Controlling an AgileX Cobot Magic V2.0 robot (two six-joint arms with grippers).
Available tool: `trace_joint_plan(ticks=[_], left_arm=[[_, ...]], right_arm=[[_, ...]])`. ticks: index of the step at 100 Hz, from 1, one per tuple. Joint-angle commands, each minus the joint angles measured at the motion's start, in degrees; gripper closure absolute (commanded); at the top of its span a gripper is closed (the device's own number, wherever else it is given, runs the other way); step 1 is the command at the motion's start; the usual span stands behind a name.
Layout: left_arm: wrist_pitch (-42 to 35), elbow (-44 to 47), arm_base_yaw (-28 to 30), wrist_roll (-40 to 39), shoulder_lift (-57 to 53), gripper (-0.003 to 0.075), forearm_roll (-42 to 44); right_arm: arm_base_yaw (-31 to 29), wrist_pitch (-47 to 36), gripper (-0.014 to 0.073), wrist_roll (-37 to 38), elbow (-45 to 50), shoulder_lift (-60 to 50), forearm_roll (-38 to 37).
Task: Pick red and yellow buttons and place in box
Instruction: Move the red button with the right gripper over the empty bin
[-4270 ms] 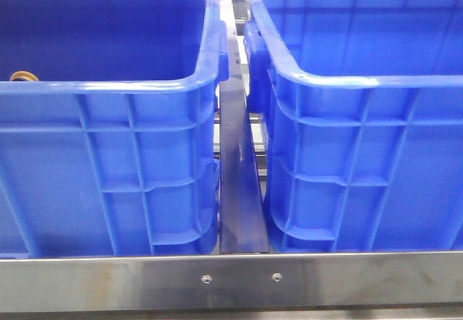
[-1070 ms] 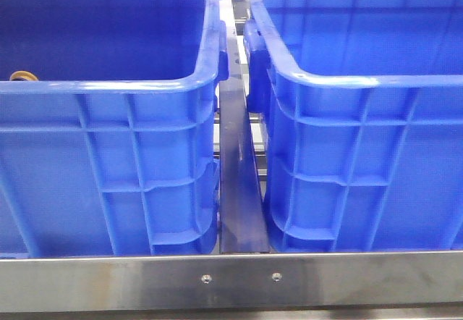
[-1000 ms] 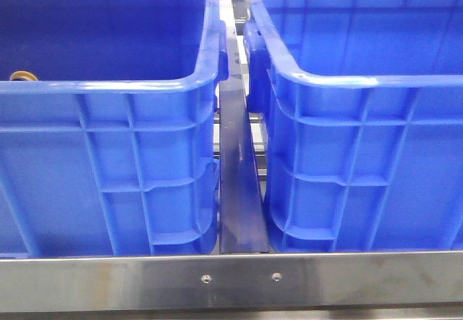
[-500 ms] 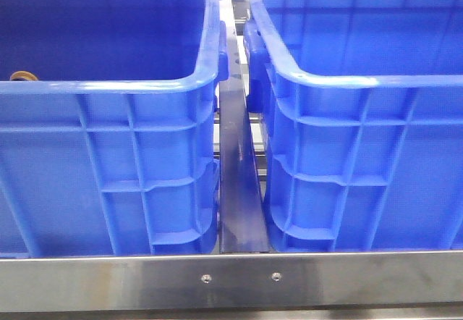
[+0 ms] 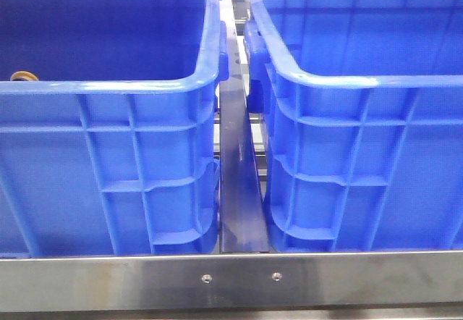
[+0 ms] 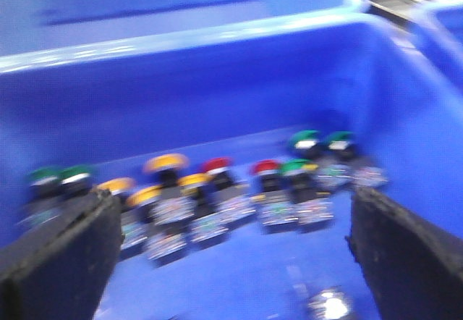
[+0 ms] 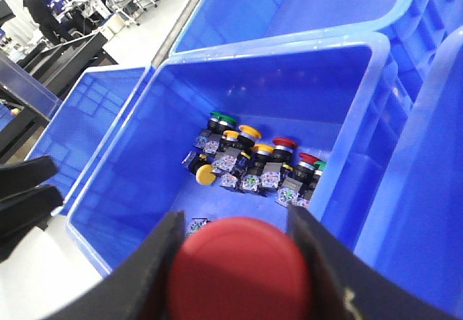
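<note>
I will use my right gripper to put the dark red button down on the panelled box's open bottom beyond its near rim point(image 5: 388, 68).
In the right wrist view my right gripper point(image 7: 239, 269) is shut on a dark red button point(image 7: 242, 251), high above a smooth-walled blue crate point(image 7: 137, 182) that holds several buttons, among them a yellow one point(image 7: 205, 174) and a red one point(image 7: 284, 143). The left wrist view is blurred. There my left gripper point(image 6: 235, 262) hangs open and empty high above a crate with a row of yellow point(image 6: 165, 163), red point(image 6: 216, 165) and green buttons. A box point(image 5: 362, 81), with panelled inner walls, stands at the right of the front view. No gripper shows there.
A second blue crate point(image 5: 108, 88) with smooth inner walls stands left of the box, with a yellowish object point(image 5: 22, 76) at its near-left rim. A narrow gap point(image 5: 239, 175) separates them. A steel rail point(image 5: 231, 280) runs along the front. More blue crates point(image 7: 94, 110) surround the button crate.
</note>
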Motion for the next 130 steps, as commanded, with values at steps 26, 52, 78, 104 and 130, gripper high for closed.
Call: trace_joint_plan(ticks=[26, 52, 78, 104, 130], left_arm=[[-1.8, 3.5, 4.4, -0.4, -9.4, 0.0561, -0.5], [-1.3, 3.5, 4.4, -0.5, -9.6, 0.0739, -0.5], [-1.0, 3.5, 4.4, -0.5, -9.6, 0.0739, -0.5], [-1.1, 3.5, 4.4, -0.5, -9.6, 0.0739, -0.5], [-1.1, 3.5, 4.4, -0.5, -9.6, 0.0739, -0.5]], right_arm=[[-0.3, -1.6, 0.0457, -0.8, -1.9, -1.7, 2.1], [-0.3, -5.1, 0.0457, -1.1, -1.9, -1.9, -1.4], [-0.3, -19.2, 0.0457, -1.1, -1.9, -2.1, -9.7], [-0.3, -38.1, 0.0457, -2.4, 1.0, 0.6, -13.6], [-0.3, -48.7, 0.0457, -2.9, 3.2, 11.2, -13.6]])
